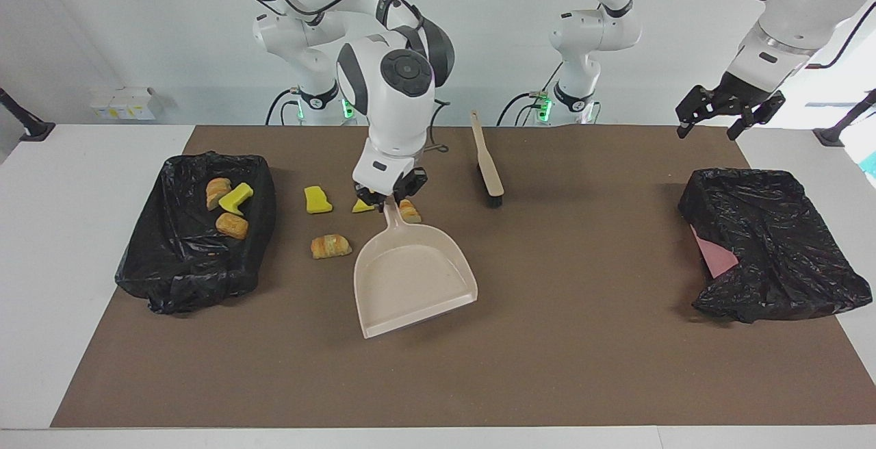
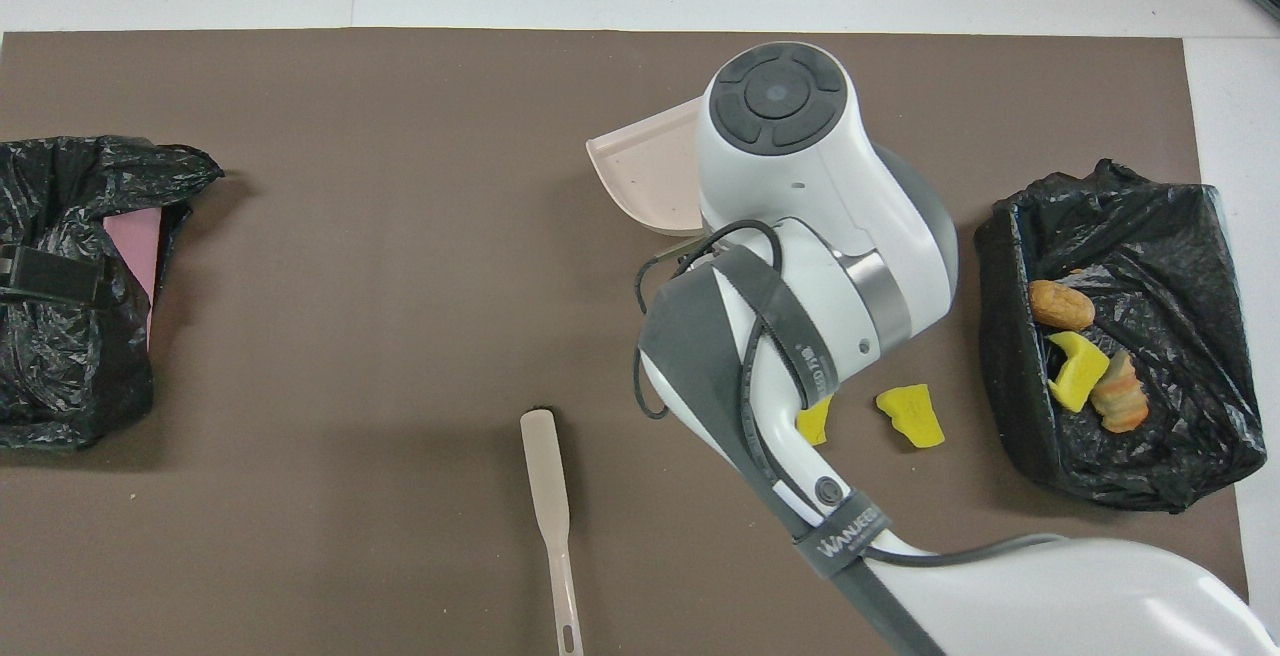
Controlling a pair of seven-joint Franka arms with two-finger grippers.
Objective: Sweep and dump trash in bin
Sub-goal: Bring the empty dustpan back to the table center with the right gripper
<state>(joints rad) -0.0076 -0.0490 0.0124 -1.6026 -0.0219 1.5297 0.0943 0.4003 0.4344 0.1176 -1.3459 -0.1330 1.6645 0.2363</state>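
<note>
Next, my right gripper sets the beige dustpan down on the bare brown mat straight (image 2: 554, 210) beyond the brush.
My right gripper (image 1: 391, 201) is shut on the handle of the beige dustpan (image 1: 410, 278), which is held above the brown mat with its open lip pointing away from the robots. Loose trash lies around the handle: a yellow sponge chunk (image 1: 317, 199), a second yellow chunk (image 1: 363, 207) half hidden by the gripper, a bread piece (image 1: 410, 211) and a striped pastry (image 1: 330, 246). The black-lined bin (image 1: 178, 285) at the right arm's end holds two bread pieces (image 1: 231, 225) and a yellow chunk (image 1: 237, 196). In the overhead view the arm covers most of the dustpan (image 2: 645, 171).
A brush (image 1: 488, 168) lies on the mat toward the robots, beside the dustpan handle. A second black-lined bin (image 1: 773, 250) with a pink sheet stands at the left arm's end. My left gripper (image 1: 729, 119) waits open in the air above that bin's robot-side edge.
</note>
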